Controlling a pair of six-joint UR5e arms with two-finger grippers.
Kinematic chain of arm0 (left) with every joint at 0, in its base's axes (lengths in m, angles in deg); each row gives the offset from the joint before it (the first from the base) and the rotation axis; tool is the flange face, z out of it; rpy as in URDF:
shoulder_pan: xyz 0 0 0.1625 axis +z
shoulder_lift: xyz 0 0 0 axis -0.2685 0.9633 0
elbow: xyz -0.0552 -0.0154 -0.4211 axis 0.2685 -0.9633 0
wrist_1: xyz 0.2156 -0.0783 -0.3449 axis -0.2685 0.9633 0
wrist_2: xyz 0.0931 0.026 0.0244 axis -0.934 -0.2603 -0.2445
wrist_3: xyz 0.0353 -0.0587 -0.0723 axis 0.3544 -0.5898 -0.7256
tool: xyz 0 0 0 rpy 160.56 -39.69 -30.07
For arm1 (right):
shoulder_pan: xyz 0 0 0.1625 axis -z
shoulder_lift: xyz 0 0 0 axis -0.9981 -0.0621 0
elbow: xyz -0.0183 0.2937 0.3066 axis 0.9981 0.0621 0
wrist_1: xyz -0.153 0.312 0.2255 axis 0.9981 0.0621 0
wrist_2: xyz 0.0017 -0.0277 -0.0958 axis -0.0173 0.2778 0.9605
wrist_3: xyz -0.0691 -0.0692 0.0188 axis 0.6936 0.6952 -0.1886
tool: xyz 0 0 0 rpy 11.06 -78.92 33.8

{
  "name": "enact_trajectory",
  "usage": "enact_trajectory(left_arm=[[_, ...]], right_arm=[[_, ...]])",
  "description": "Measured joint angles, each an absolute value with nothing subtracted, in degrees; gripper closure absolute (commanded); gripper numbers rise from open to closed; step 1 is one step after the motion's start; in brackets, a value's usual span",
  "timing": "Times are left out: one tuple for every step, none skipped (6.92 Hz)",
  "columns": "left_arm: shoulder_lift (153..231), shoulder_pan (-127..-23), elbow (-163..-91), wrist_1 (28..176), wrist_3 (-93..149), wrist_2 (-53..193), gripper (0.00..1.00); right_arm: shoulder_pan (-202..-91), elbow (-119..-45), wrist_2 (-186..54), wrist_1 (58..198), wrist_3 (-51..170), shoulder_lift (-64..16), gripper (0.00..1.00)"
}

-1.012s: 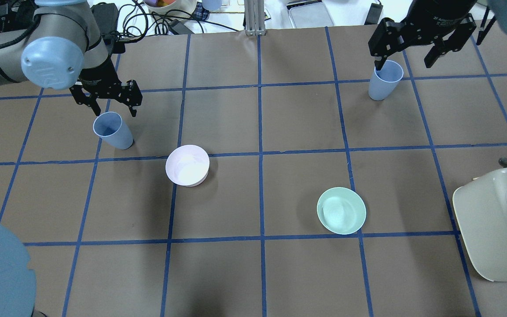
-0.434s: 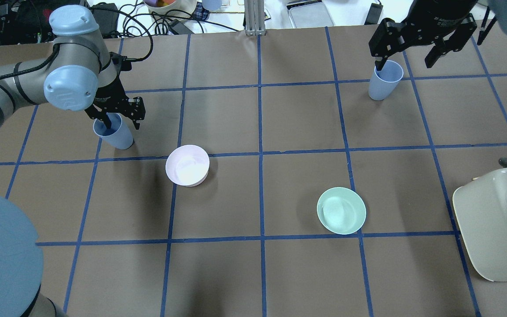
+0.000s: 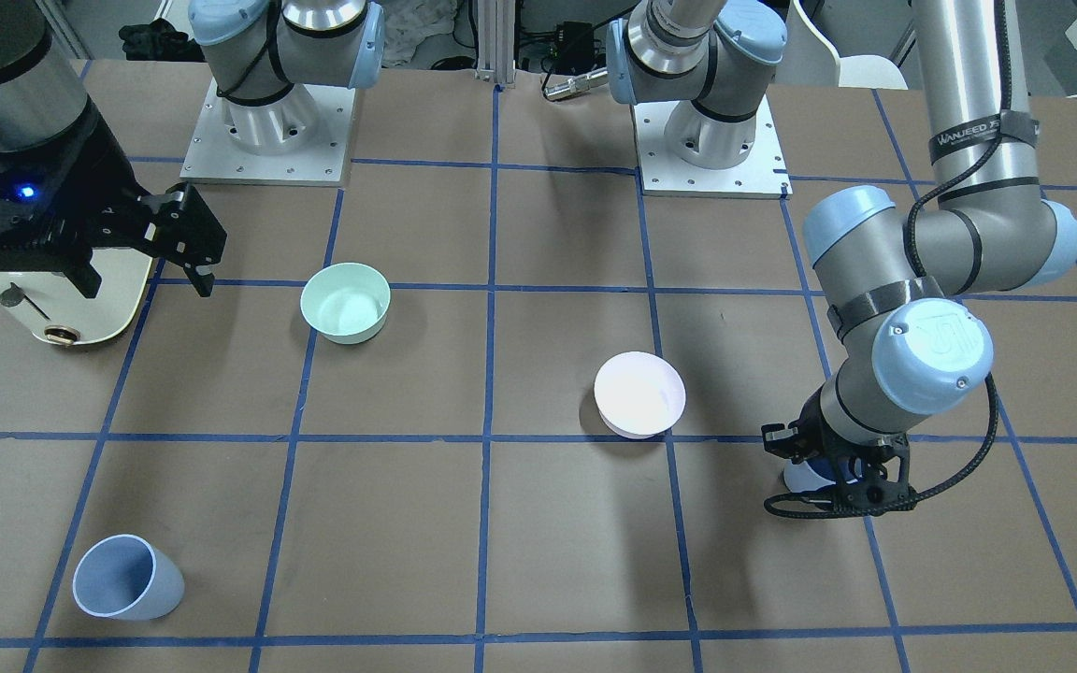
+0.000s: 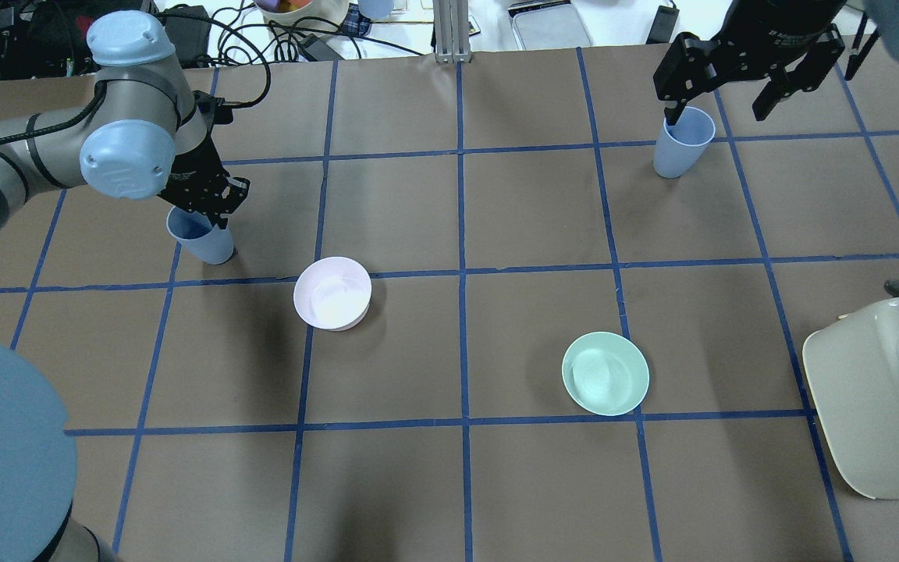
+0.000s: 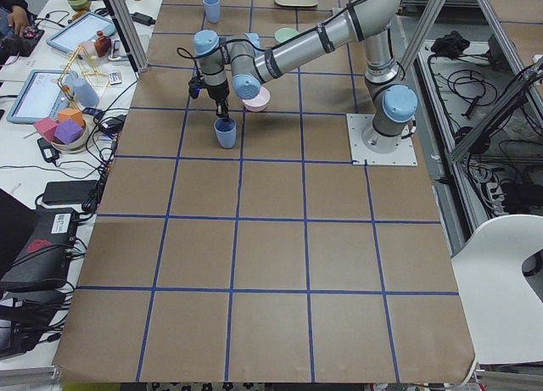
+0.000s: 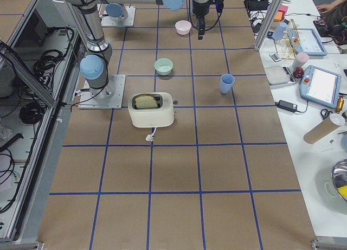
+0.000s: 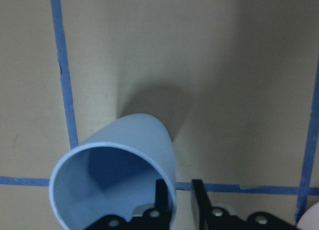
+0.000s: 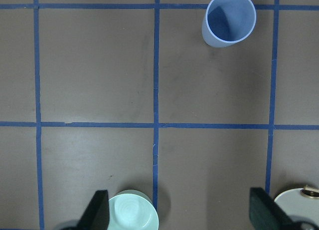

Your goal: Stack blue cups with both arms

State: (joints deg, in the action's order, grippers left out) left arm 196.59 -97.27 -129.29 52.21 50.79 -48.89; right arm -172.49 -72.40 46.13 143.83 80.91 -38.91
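Observation:
Next, my left gripper lets go of the blue cup on the blue tape line [image 3: 492,340] between the mint-green and pale pink bowls.
One blue cup [image 4: 204,243] stands upright at the table's far left; it also shows in the left wrist view [image 7: 119,170]. My left gripper [image 4: 201,217] is down on it and shut on its rim wall, one finger inside and one outside [image 7: 179,192]. The other blue cup [image 4: 682,142] stands upright at the far right, also in the right wrist view [image 8: 229,19] and the front view [image 3: 127,577]. My right gripper [image 4: 719,105] hangs high over that area, open wide and empty, fingers [image 8: 99,210] apart.
A pale pink bowl [image 4: 332,293] sits just right of the left cup. A mint-green bowl [image 4: 605,373] sits right of centre. A cream toaster [image 4: 879,398] stands at the near right edge. Cables and clutter lie beyond the table's far edge.
My left gripper has come down over the left cup and closed on its rim. The right arm and the right cup have not moved.

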Motion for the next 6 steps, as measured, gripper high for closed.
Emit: enact_trajectory(left_arm=[[195.9, -97.6, -128.5, 52.3, 50.7, -48.9, 1.0], [195.1, -98.7, -126.6, 53.4, 50.3, -48.7, 1.0], [194.8, -101.4, -123.7, 55.6, 48.4, -48.4, 1.0], [194.8, -105.9, -121.0, 57.2, 44.0, -48.0, 1.0], [195.0, -111.1, -119.2, 57.8, 37.3, -46.8, 1.0], [195.5, -116.6, -118.4, 57.9, 29.3, -45.3, 1.0]], right_arm=[[-172.5, -72.4, 46.1, 143.8, 80.9, -38.9, 0.0], [-172.4, -72.4, 46.1, 143.8, 81.0, -39.0, 0.0], [-172.4, -72.4, 46.2, 143.8, 81.0, -39.0, 0.0], [-172.4, -72.4, 46.2, 143.8, 81.1, -39.0, 0.0], [-172.3, -72.4, 46.2, 143.7, 81.2, -39.0, 0.0], [-172.2, -72.4, 46.3, 143.6, 81.2, -39.0, 0.0]])
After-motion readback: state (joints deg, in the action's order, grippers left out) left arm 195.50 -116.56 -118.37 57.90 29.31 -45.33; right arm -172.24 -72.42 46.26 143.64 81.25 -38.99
